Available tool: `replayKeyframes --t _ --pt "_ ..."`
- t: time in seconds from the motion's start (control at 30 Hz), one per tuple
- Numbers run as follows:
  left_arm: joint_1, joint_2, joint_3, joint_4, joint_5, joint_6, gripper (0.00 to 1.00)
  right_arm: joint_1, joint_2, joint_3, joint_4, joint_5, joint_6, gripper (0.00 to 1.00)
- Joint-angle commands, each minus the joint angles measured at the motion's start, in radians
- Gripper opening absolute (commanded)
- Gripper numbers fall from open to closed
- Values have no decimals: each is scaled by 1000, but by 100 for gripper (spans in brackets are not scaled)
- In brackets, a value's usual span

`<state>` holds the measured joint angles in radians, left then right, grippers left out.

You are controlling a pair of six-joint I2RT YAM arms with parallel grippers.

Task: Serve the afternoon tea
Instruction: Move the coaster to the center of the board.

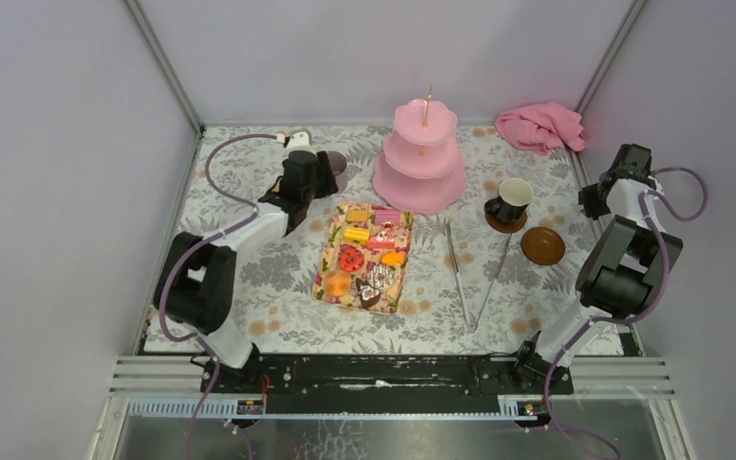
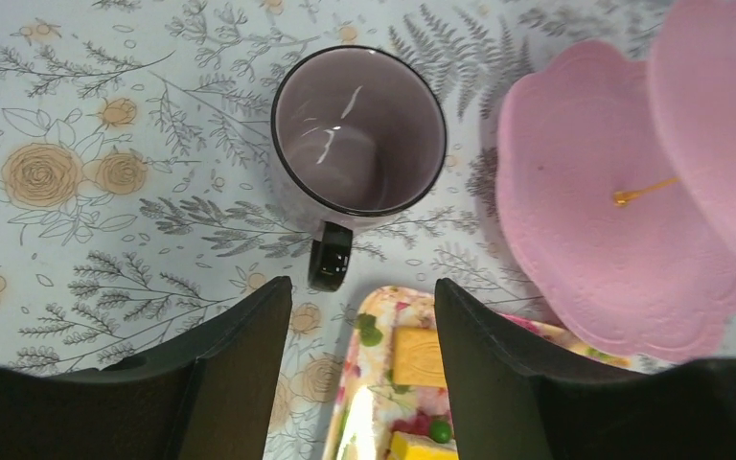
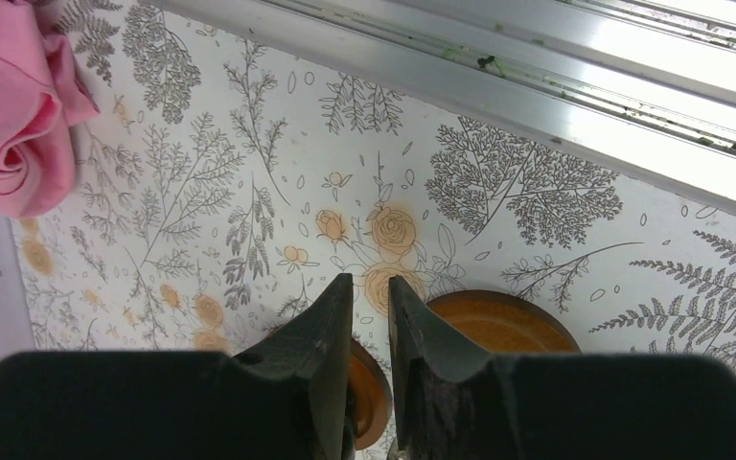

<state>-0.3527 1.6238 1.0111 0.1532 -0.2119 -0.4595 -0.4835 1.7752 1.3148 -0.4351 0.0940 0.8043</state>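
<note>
My left gripper is to close on the black handle [image 1: 333, 189] [image 2: 331, 256] of the grey mug, between the floral tray and the mug's body.
The grey mug [image 2: 359, 134] stands upright and empty, its black handle towards my left gripper [image 2: 362, 287], which is open and empty just short of it. In the top view this gripper [image 1: 320, 185] partly hides the mug [image 1: 336, 169]. Toy cakes lie on the floral tray [image 1: 327, 251]: yellow [image 1: 356, 233], red [image 1: 350, 258], orange [image 1: 337, 283], chocolate [image 1: 369, 295]. The pink three-tier stand [image 1: 420, 158] is bare. The black mug [image 1: 511, 199] stands on a brown saucer. My right gripper [image 3: 369, 283] is shut and empty at the right edge [image 1: 591, 202].
A second brown saucer [image 1: 542, 245] lies empty near the right arm. Metal tongs [image 1: 459, 273] lie between the tray and the saucers. A pink cloth [image 1: 540, 126] is bunched at the back right corner. Grey walls close in three sides.
</note>
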Motion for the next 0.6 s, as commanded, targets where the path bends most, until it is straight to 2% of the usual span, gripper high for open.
replayKeyframes --t 0.0,0.43,0.57 --pt "-8 75 105 -70 -86 67 64 16 -48 57 3 40 -8 27" --pt "-8 269 331 -240 -94 106 58 56 -88 34 79 35 22 28" --pt "-8 276 357 -295 -98 100 58 57 -98 32 91 30 21 28"
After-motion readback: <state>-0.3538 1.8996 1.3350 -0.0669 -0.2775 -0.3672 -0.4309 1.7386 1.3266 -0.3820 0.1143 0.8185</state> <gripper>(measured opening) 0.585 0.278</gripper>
